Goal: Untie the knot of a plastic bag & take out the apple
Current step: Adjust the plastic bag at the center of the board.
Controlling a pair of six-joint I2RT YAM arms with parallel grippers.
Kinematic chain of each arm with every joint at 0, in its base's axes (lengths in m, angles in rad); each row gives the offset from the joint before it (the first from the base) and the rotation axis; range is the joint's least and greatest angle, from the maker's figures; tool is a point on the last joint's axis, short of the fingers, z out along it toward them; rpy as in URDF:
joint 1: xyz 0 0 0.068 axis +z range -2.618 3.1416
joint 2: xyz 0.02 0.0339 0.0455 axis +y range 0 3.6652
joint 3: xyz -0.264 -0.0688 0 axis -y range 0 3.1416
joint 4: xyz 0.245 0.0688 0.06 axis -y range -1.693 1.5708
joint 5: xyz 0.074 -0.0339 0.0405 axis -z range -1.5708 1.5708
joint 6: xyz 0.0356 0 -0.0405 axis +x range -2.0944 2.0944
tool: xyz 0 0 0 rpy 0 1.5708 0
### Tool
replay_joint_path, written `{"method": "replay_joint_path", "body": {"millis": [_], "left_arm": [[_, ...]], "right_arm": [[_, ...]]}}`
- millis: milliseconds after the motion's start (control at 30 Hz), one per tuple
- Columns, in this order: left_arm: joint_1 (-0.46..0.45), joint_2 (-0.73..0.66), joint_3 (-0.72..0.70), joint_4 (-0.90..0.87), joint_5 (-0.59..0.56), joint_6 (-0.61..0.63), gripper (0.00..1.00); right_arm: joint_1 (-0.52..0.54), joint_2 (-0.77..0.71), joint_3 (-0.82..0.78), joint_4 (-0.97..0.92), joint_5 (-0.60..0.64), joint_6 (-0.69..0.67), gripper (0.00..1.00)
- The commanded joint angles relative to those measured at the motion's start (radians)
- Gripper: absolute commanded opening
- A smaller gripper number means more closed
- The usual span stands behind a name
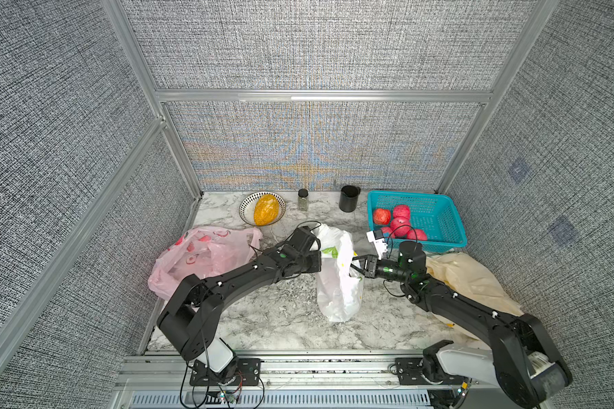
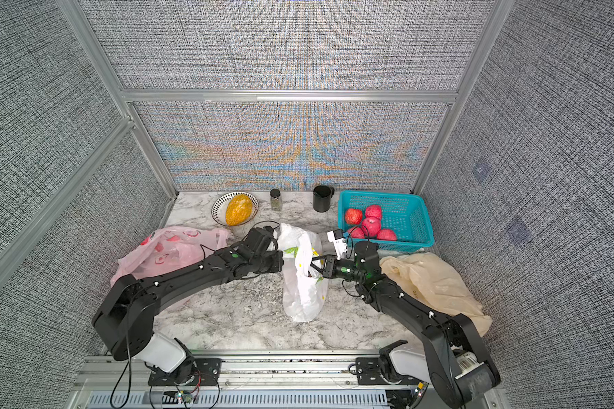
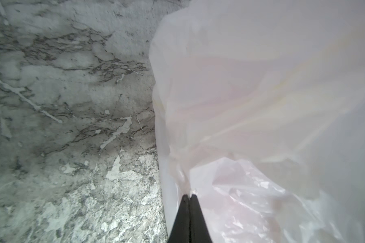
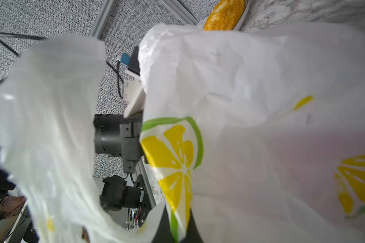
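I need to let go of the bag's lemon-printed edge with my right gripper, as the opening above it is still narrow, and take the bag's upper flap (image 1: 346, 240) before I spread the opening wide.
A white plastic bag (image 1: 337, 283) (image 2: 302, 294) with a lemon print stands mid-table, stretched between my two grippers. My left gripper (image 1: 320, 252) (image 2: 282, 253) (image 3: 189, 196) is shut on a pinch of the bag's film on its left side. My right gripper (image 1: 353, 261) (image 2: 312, 264) (image 4: 178, 231) is shut on the bag's lemon-printed edge (image 4: 177, 199) on the right side. In the right wrist view the bag's mouth gapes between two flaps. I see no knot. The apple is hidden; only a faint pink tint (image 4: 303, 160) shows through the film.
A teal basket (image 1: 415, 194) with several red apples sits at the back right. A pink bag (image 1: 199, 255) lies left, a beige bag (image 1: 468, 279) right under my right arm. At the back stand a bowl (image 1: 243, 209), a spice jar (image 1: 302, 200) and a black cup (image 1: 349, 198).
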Motion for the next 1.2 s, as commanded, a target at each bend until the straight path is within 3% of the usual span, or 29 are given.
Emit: {"method": "replay_joint_path", "body": {"millis": [0, 267, 400, 500, 567, 633, 667, 933, 1033, 1167], "left_arm": [[0.035, -0.046, -0.045, -0.073, -0.059, 0.011, 0.0], [0.14, -0.183, -0.177, -0.077, -0.002, 0.021, 0.0], [0.167, -0.243, -0.2, -0.077, 0.016, 0.062, 0.0], [0.173, -0.228, -0.175, -0.068, 0.11, 0.127, 0.01], [0.168, -0.199, -0.138, -0.06, 0.188, 0.164, 0.15], [0.142, -0.18, -0.115, -0.017, 0.225, 0.163, 0.55], [0.125, -0.178, -0.11, 0.003, 0.224, 0.161, 0.63], [0.053, -0.279, -0.165, 0.11, 0.18, 0.047, 0.71], [0.051, -0.349, -0.19, 0.109, 0.134, 0.001, 0.84], [0.051, -0.362, -0.143, 0.161, 0.125, -0.002, 0.84]], "right_arm": [[-0.031, -0.001, 0.033, -0.253, 0.119, -0.119, 0.0], [-0.109, -0.032, 0.066, -0.452, 0.309, -0.189, 0.0], [-0.115, -0.024, 0.057, -0.471, 0.355, -0.195, 0.0], [-0.114, -0.012, 0.035, -0.443, 0.344, -0.192, 0.0], [-0.111, -0.007, 0.024, -0.405, 0.306, -0.181, 0.0], [-0.094, 0.005, 0.034, -0.381, 0.267, -0.179, 0.0], [-0.081, 0.005, 0.04, -0.371, 0.257, -0.175, 0.0], [-0.051, -0.015, 0.046, -0.253, 0.206, -0.061, 0.0], [-0.046, -0.024, 0.046, -0.212, 0.205, -0.021, 0.0], [-0.001, -0.009, 0.036, -0.199, 0.22, -0.006, 0.0]]}}
